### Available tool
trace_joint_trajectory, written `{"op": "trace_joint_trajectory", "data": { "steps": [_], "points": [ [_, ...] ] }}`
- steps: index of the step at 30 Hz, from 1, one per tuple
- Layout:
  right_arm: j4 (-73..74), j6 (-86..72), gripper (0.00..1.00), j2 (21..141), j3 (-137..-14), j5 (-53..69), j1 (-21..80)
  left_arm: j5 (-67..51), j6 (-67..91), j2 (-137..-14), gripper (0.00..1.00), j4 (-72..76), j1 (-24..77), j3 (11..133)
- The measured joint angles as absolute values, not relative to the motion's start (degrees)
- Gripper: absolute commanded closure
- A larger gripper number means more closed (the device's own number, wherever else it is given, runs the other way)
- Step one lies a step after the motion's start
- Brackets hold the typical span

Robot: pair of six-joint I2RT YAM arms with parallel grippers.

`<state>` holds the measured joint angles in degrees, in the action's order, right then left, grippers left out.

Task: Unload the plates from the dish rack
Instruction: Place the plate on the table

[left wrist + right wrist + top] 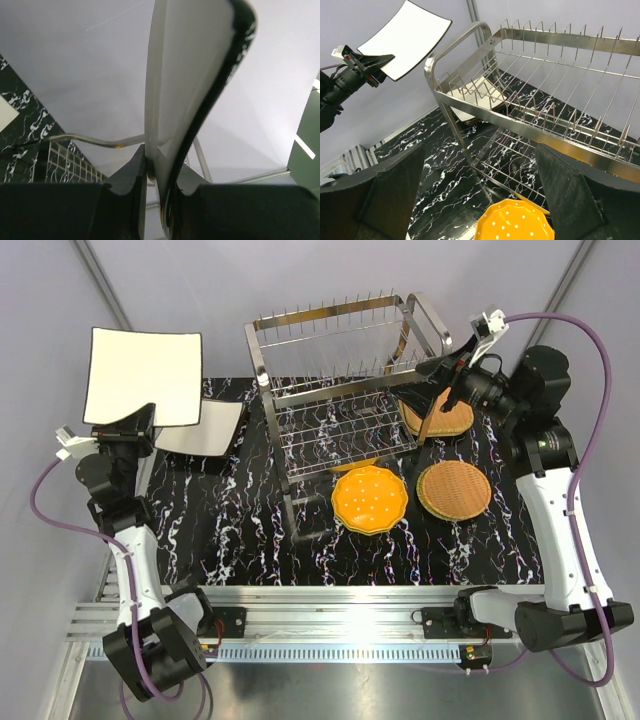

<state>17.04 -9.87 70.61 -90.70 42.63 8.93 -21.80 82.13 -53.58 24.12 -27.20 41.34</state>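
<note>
I should set the large cream plate down with my left gripper on the stacked square plates [202, 421] beside the dish rack.
The steel wire dish rack [340, 390] stands mid-table; I see no plate in its prongs. My left gripper [138, 420] is shut on the lower edge of a large square cream plate [140, 375], held upright in the air at the far left. In the left wrist view the fingers [125, 185] clamp the plate's dark rim [200, 100]. My right gripper [445, 380] is open and empty at the rack's right end. In the right wrist view it [482, 190] faces the rack [545, 115] and the orange scalloped plate [515, 222].
More square plates [205, 428] lie stacked left of the rack. The orange plate [370, 500] lies in front of the rack, one tan woven plate [453, 490] to its right, another [445, 418] under my right gripper. Grey walls stand close behind.
</note>
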Motion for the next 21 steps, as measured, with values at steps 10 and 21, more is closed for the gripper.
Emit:
{"op": "trace_joint_trajectory", "data": {
  "steps": [10, 21],
  "points": [
    [18.76, -6.85, 0.00, 67.44, -87.70, 42.09, 8.82, -24.38, 79.07, -53.69, 1.00, 25.15, -27.20, 32.71],
    [19.77, -4.27, 0.00, 66.15, -85.80, 41.12, 8.82, -27.42, 78.02, -61.47, 1.00, 32.05, -27.20, 30.35]
  ]
}}
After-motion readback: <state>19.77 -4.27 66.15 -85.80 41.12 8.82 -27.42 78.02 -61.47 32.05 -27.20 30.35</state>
